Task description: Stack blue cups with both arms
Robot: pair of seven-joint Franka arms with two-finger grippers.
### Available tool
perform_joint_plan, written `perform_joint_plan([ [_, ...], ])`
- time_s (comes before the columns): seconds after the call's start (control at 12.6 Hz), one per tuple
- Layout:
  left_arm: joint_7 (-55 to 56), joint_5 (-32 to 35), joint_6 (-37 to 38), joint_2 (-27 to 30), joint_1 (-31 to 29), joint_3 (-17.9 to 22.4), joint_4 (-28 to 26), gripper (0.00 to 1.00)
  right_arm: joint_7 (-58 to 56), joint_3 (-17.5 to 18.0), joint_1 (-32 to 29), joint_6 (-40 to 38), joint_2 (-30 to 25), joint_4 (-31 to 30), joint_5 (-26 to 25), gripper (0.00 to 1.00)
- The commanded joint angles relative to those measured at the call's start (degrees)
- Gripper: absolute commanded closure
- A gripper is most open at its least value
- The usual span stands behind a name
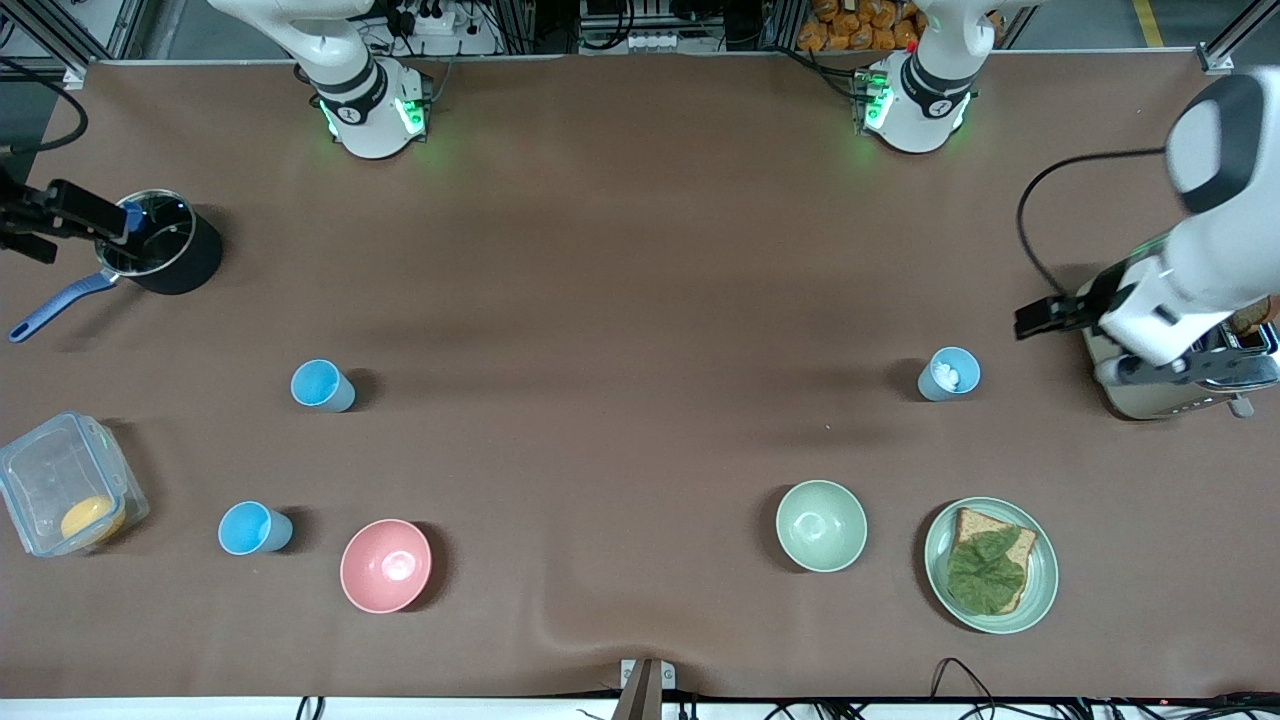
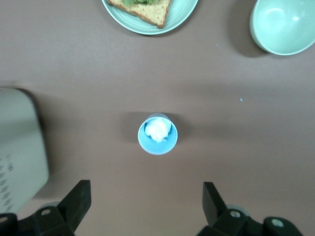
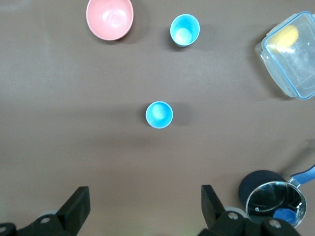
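My left gripper closes next on the toaster-side rim (image 1: 978, 365) (image 2: 140, 143) of the duller blue cup with the white lump inside.
Three blue cups stand upright on the brown table. Two are toward the right arm's end: one (image 1: 322, 385) (image 3: 159, 114) and another (image 1: 253, 528) (image 3: 184, 29) nearer the front camera, beside the pink bowl (image 1: 385, 565). The third cup (image 1: 948, 373) (image 2: 157, 134), duller blue with a white lump inside, stands toward the left arm's end. My left gripper (image 2: 146, 196) hangs open and empty high over the table between that cup and the toaster. My right gripper (image 3: 145, 199) hangs open and empty high over the table by the pot.
A toaster (image 1: 1180, 385) stands at the left arm's end. A green bowl (image 1: 820, 525) and a green plate (image 1: 1040, 590) with bread and a leaf lie near the front edge. A black pot (image 1: 170, 245) and a clear box (image 1: 60, 490) stand at the right arm's end.
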State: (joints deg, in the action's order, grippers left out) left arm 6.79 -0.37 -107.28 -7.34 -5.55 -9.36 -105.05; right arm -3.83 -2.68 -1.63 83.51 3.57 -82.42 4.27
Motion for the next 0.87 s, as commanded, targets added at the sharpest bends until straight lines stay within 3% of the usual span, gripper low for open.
perform_joint_plan([
  [0.0, 0.07, -1.04, -9.92, 0.58, -1.47, 0.22, -9.18, 0.0, 0.49, -0.04, -3.09, 7.07, 3.27, 0.5, -1.71, 0.0],
  [0.24, -1.08, -0.95, -18.03, -4.32, -2.36, 0.22, -12.81, 0.0, 0.58, -0.13, -7.94, 17.99, 17.82, 0.32, -2.33, 0.0],
  [0.32, -1.08, -0.86, -19.09, -6.26, -3.06, 0.22, -12.81, 0.0, 0.75, -0.13, -8.21, 18.53, 17.96, 0.41, -3.91, 0.0],
  [0.56, -1.08, -0.86, -21.29, -10.05, -3.06, 0.13, -12.81, 0.0, 1.02, 0.31, -2.97, 15.48, 16.12, 0.42, -16.63, 0.0],
  [0.79, -1.08, -0.86, -23.14, -13.12, -3.06, 0.13, -12.81, 0.1, 2.33, 0.05, -3.54, 8.43, 17.43, 0.33, -17.46, 0.0],
])
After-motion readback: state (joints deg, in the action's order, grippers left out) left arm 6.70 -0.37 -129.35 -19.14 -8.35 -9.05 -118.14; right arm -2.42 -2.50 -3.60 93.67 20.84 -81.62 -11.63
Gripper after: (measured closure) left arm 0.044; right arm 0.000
